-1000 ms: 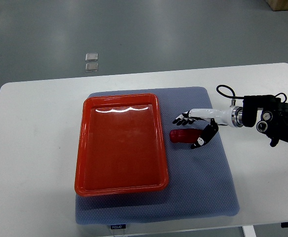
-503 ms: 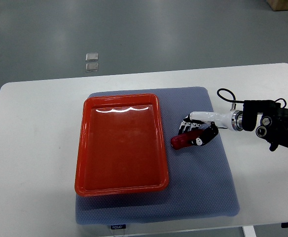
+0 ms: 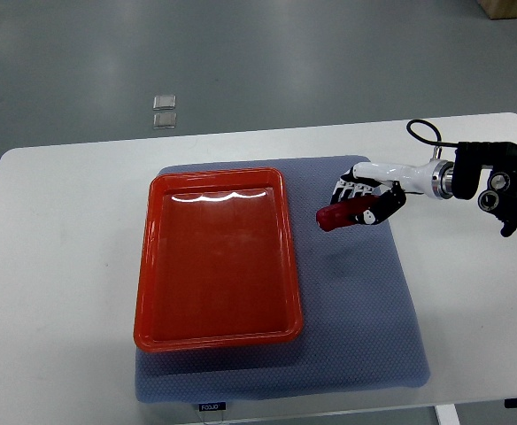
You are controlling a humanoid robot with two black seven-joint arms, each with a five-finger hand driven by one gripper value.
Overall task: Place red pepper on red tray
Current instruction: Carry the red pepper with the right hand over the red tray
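Next, my right gripper releases the red pepper in the far half of the red tray (image 3: 220, 235), halfway between the tray's sides.
The red pepper (image 3: 337, 217) is held in my right hand (image 3: 361, 200), whose fingers are curled around it. The hand holds it above the blue-grey mat (image 3: 356, 301), just right of the red tray (image 3: 148, 266). The pepper's free end points left toward the tray's right rim. The tray lies empty on the mat's left half. My right arm (image 3: 480, 177) comes in from the right edge. My left arm is out of view.
The mat lies on a white table (image 3: 55, 266). Two small clear squares (image 3: 165, 110) lie on the grey floor beyond the table's far edge. A black cable (image 3: 422, 133) loops above my right wrist.
My right hand closed on the pepper, lifted it off the mat and moved it up and away from the near edge. The tray has not moved.
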